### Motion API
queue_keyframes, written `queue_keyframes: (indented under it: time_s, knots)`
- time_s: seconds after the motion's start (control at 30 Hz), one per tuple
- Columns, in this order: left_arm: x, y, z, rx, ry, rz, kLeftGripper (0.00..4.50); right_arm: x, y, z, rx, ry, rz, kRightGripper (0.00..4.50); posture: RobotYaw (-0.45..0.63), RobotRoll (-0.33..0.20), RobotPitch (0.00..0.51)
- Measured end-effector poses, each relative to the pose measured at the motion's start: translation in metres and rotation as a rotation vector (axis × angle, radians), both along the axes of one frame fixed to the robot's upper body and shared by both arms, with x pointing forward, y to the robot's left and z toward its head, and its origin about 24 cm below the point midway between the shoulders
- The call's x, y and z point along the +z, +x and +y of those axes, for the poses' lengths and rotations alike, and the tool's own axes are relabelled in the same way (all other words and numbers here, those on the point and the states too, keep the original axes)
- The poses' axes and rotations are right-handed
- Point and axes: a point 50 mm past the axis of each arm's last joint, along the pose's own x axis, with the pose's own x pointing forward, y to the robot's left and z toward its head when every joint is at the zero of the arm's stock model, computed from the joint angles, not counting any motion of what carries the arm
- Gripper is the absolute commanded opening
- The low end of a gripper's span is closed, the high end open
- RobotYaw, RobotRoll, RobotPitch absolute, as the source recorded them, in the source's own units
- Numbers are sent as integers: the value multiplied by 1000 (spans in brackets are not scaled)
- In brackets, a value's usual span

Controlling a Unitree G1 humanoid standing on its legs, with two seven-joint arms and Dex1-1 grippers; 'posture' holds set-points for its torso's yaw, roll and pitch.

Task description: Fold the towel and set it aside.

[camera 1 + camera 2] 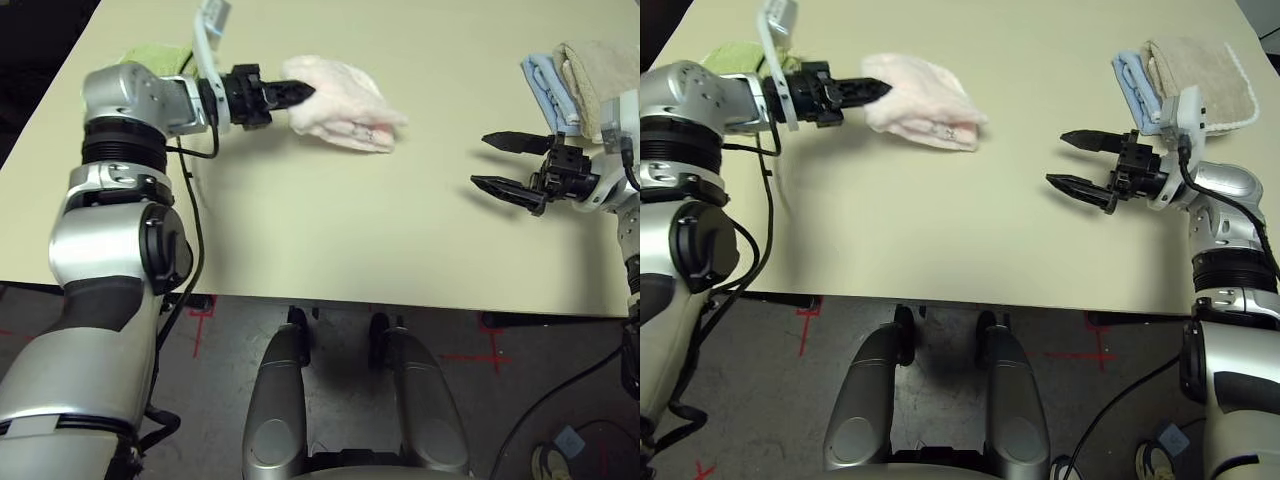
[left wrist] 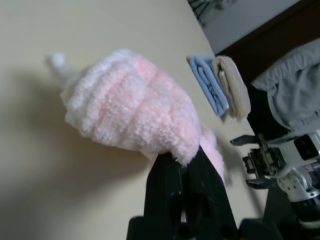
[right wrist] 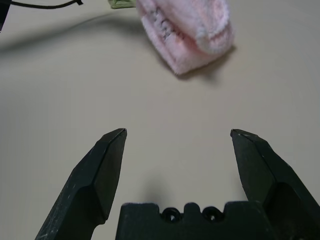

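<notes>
Next, my left gripper lays the pale pink towel, now folded and held in its fingers, down on top of the light green folded towel [image 1: 148, 67].
The pale pink towel [image 1: 345, 105] hangs folded into a thick fluffy bundle from my left gripper, just above the far left-middle of the table. My left gripper [image 1: 305, 92] reaches in from the left and is shut on the bundle's near-left edge; in the left wrist view the pink pile [image 2: 130, 110] bulges over the closed fingertips [image 2: 187, 155]. Well to the right, my right gripper [image 1: 495, 162] hovers over bare table with its fingers spread wide and nothing between them. It points toward the towel [image 3: 190, 30], a good distance away from it.
A light green folded towel [image 1: 155, 55] sits behind my left forearm at the far left. Folded light blue [image 1: 545, 80] and beige [image 1: 595, 70] towels are stacked at the far right, just behind my right wrist. The beige table [image 1: 330, 230] stretches between the grippers.
</notes>
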Motion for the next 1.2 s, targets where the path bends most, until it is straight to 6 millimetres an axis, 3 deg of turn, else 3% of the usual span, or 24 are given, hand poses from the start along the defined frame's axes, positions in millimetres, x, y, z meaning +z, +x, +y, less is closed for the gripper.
queue_keyframes:
  time_s: [0.23,0.47,0.8,0.9,1.2]
  knots:
    - [13,5,15,128,-25,-118,15,2,6,9,4,38,-13,4500,39,0,328]
    - [46,3,30,226,-106,-312,15,1,10,17,13,64,-14,4500,42,0,331]
    - [63,-3,77,522,-157,-446,15,-2,8,20,23,68,-1,4500,43,0,342]
    - [59,-5,93,603,-176,-449,15,-1,8,21,26,70,0,4500,47,0,344]
    - [21,-2,118,757,-226,-356,15,-2,8,23,33,80,7,4500,46,0,346]
